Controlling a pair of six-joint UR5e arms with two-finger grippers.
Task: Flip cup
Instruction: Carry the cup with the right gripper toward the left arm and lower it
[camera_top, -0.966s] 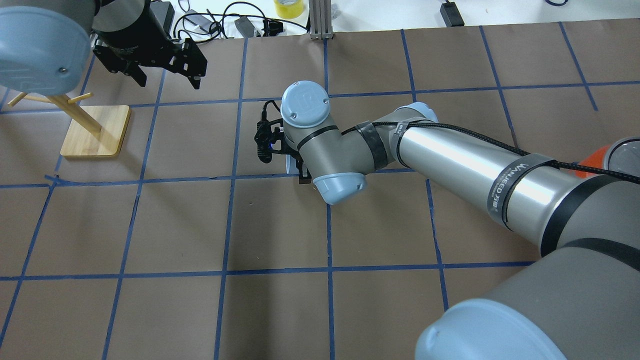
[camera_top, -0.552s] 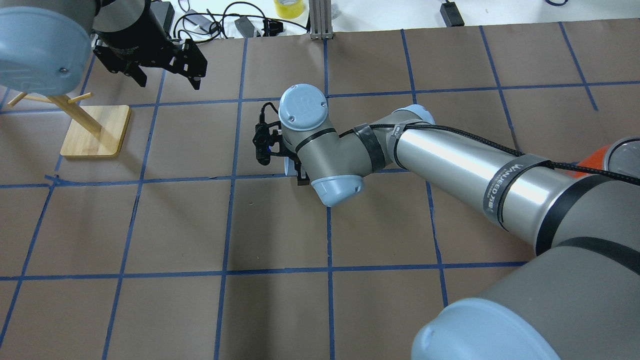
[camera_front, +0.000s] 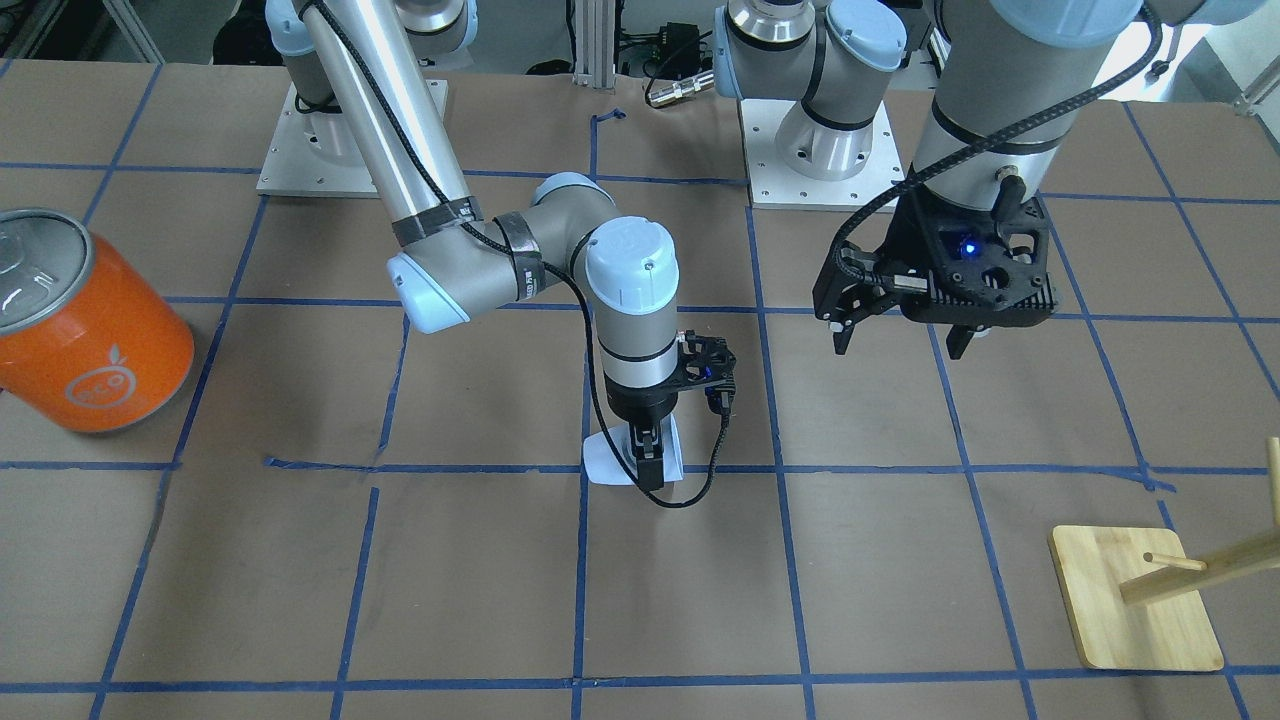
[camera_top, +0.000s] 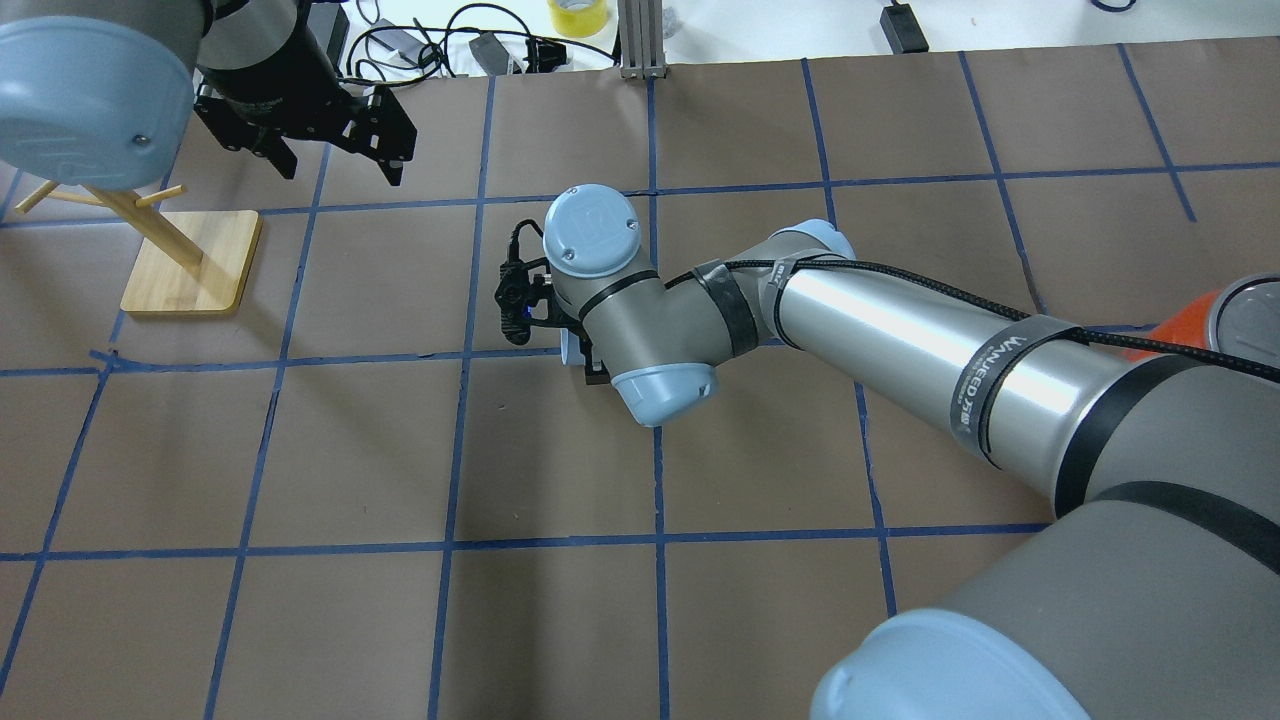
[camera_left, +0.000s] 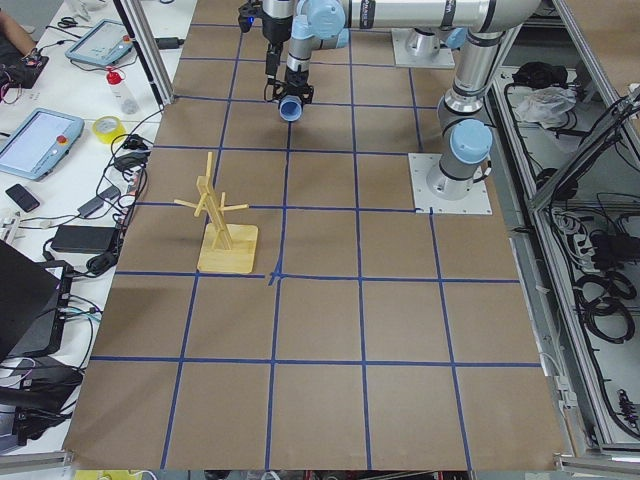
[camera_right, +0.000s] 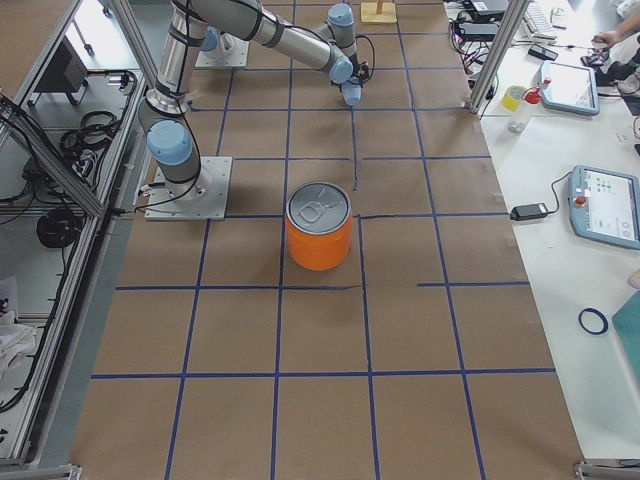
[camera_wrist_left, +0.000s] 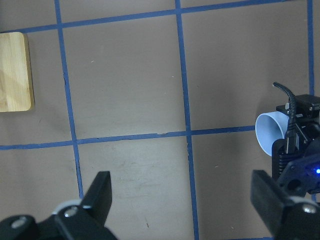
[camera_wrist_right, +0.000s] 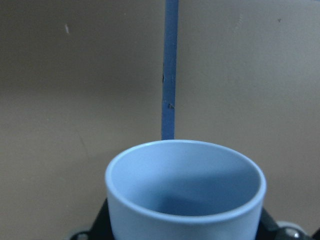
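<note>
The robot's left gripper should next move to the upper rim of the cup's opening (camera_front: 675, 421) (camera_wrist_left: 287, 118) and close there, with one finger inside the cup.
The cup (camera_front: 610, 466) is a small pale blue-white tumbler near the table's middle. My right gripper (camera_front: 648, 462) points down and is shut on it. The cup is tipped on its side, low over the brown table. Its open mouth fills the bottom of the right wrist view (camera_wrist_right: 185, 186) and shows sideways in the left wrist view (camera_wrist_left: 269, 133). In the overhead view only a sliver of the cup (camera_top: 567, 346) shows under my right wrist. I cannot tell if it touches the table. My left gripper (camera_front: 895, 342) is open and empty, hanging well above the table, also seen overhead (camera_top: 335, 165).
A large orange can (camera_front: 85, 340) with a silver top stands at the robot's right end of the table, also in the exterior right view (camera_right: 318, 240). A wooden peg stand (camera_front: 1135, 600) on a square base sits at the robot's left.
My right wrist has shifted a little left and toward the robot with the cup in it. My left gripper has moved slightly down.
</note>
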